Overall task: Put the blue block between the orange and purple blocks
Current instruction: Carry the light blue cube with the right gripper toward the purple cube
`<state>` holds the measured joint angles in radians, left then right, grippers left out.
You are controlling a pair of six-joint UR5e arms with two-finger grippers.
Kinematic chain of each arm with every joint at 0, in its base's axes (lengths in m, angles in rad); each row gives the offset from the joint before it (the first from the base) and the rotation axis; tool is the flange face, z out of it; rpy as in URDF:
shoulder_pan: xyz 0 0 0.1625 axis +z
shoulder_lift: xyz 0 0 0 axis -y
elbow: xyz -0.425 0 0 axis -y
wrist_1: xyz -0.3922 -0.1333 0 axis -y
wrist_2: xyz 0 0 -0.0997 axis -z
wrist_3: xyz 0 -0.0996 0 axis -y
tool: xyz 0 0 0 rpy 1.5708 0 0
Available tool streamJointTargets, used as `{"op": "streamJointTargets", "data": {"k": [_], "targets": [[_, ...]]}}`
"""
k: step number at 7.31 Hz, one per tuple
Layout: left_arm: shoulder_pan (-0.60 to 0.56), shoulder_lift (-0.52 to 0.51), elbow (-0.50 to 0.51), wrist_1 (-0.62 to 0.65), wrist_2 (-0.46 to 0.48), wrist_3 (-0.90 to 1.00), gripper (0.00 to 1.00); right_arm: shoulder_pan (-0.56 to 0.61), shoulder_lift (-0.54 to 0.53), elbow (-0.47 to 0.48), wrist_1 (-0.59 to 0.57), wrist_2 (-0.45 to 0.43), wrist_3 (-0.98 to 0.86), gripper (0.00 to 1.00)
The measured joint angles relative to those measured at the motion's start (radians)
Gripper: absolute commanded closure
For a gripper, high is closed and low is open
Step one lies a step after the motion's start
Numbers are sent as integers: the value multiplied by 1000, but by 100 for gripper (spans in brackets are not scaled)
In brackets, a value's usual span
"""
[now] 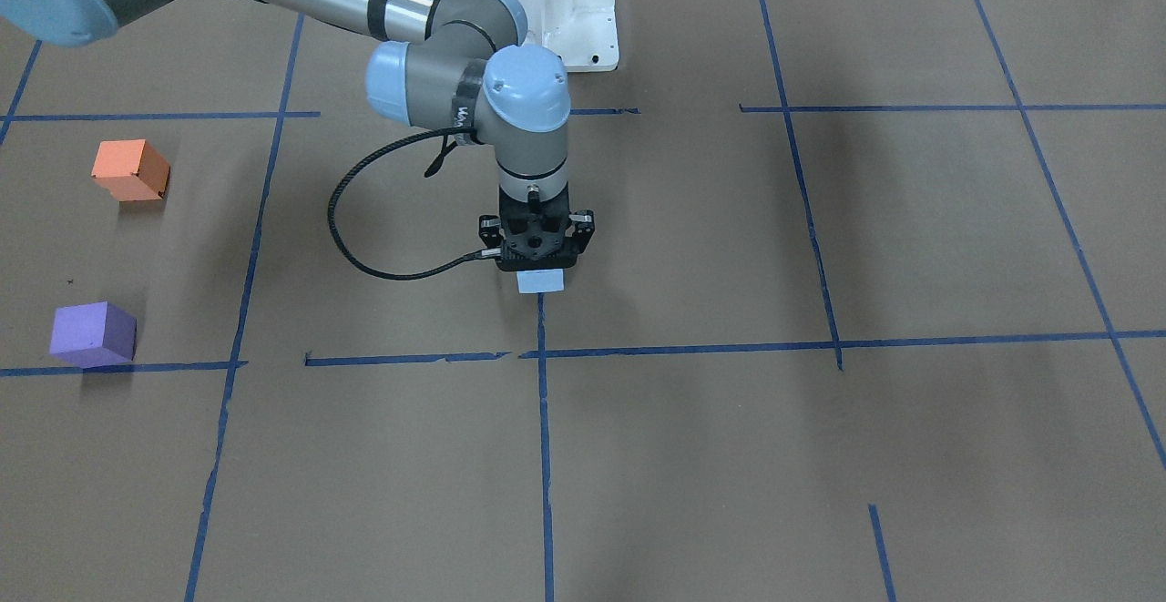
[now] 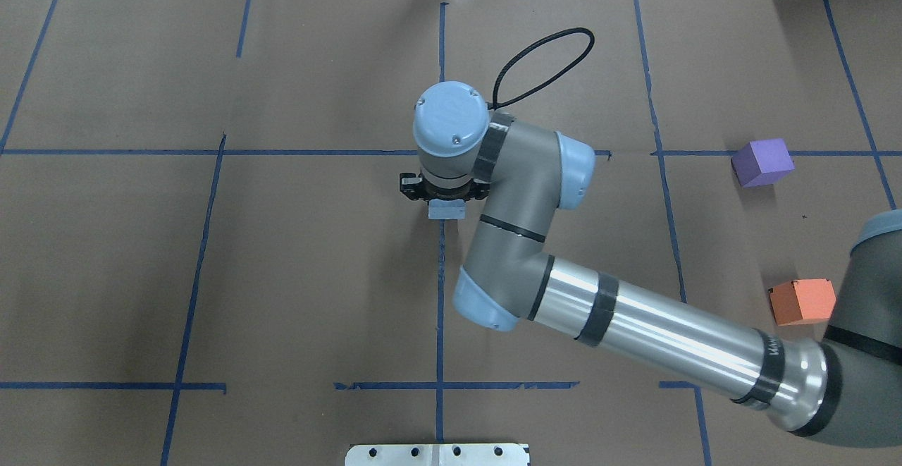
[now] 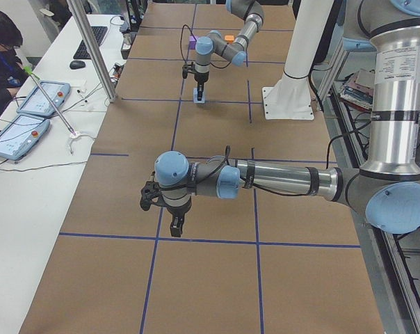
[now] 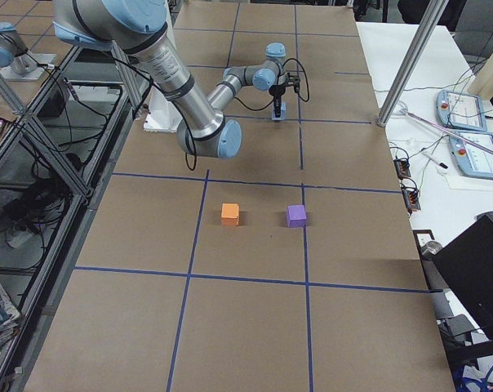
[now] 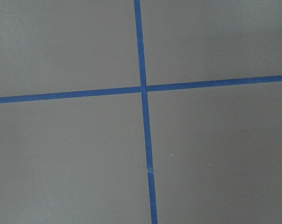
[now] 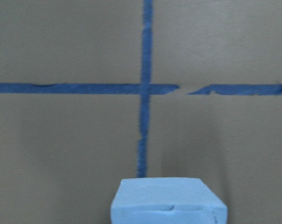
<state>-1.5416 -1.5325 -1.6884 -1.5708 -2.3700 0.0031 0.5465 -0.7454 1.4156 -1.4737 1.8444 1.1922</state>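
Observation:
My right gripper needs to release the blue block on the bare paper midway (image 1: 132, 254) between the orange and purple blocks. The blue block is now still held in my right gripper, just above the table.
The light blue block (image 1: 541, 281) is held low, just above the brown paper at mid-table, over a blue tape line. My right gripper (image 1: 537, 260) points straight down and is closed on the light blue block. Its fingertips are hidden under the gripper body. The block fills the bottom edge of the right wrist view (image 6: 166, 200). The orange block (image 1: 131, 169) and the purple block (image 1: 93, 333) lie far off on my right side with a gap between them. My left gripper (image 3: 174, 224) hangs over bare paper; I cannot tell if it is open or shut.
Blue tape lines (image 2: 440, 311) grid the brown paper. The white robot base plate (image 1: 547, 10) stands at my edge of the table. An operator and control tablets (image 3: 29, 111) are at a side table along the long edge opposite the base plate.

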Motion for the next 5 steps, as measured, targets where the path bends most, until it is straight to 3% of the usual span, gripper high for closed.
{"op": "streamJointTargets", "data": {"k": [3,5], "targets": [[0,0,-4,0,0,0,0,152,-368,353,-50,125,-119,89],[0,0,-8,0,0,0,0,239,-605,474,-31,170,-257,89]]}}
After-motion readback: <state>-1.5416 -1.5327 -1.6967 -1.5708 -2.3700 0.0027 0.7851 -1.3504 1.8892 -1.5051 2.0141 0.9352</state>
